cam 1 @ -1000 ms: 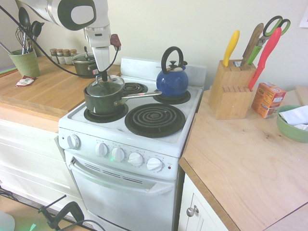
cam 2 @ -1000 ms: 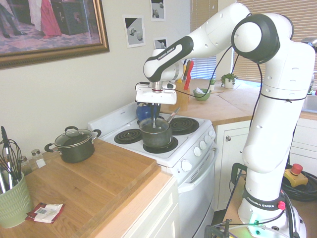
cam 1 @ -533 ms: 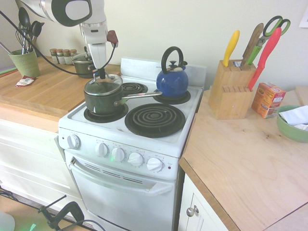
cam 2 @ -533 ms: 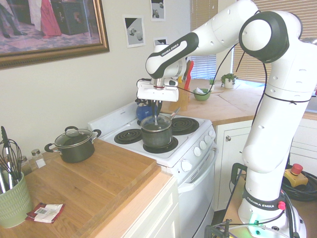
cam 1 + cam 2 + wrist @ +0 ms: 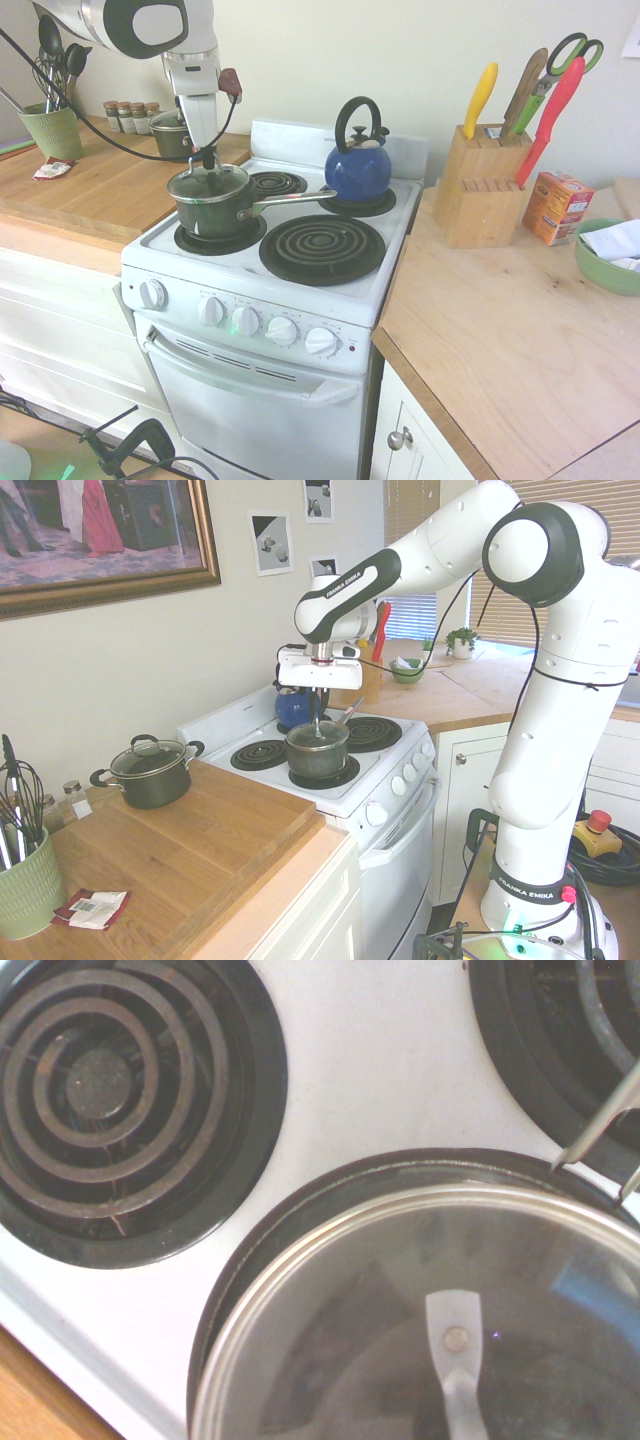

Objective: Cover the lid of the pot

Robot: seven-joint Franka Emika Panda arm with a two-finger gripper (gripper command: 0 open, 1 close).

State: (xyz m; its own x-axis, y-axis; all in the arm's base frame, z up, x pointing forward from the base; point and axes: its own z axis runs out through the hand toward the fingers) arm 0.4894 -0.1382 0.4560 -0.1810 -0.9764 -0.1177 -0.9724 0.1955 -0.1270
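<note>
Next, I let the glass lid go from my gripper squarely on the dark green pot's rim [image 5: 316, 737] [image 5: 452, 1422], over the front burner of the stove.
The dark green pot [image 5: 212, 212] stands on the stove's front left burner, and its long steel handle [image 5: 290, 198] points toward the kettle. The glass lid [image 5: 208, 184] lies off-centre on the pot's rim. My gripper [image 5: 208, 159] comes straight down from above and is shut on the lid's steel handle. From the other side, the gripper [image 5: 317, 719] shows over the lid [image 5: 317, 733] and pot [image 5: 317, 757]. The wrist view shows the lid's metal rim [image 5: 330, 1235] just inside the pot's dark rim [image 5: 300, 1195].
A blue kettle [image 5: 358, 166] sits on the back right burner, and the front right coil [image 5: 322, 247] is bare. On the wooden counter left of the stove are a small two-handled pot [image 5: 150, 772], spice jars [image 5: 130, 115] and a green utensil cup [image 5: 50, 130]. A knife block [image 5: 482, 186] stands to the right.
The lid was already on the pot. It has shifted sideways with my gripper and is now more level, but not yet seated on the rim.
</note>
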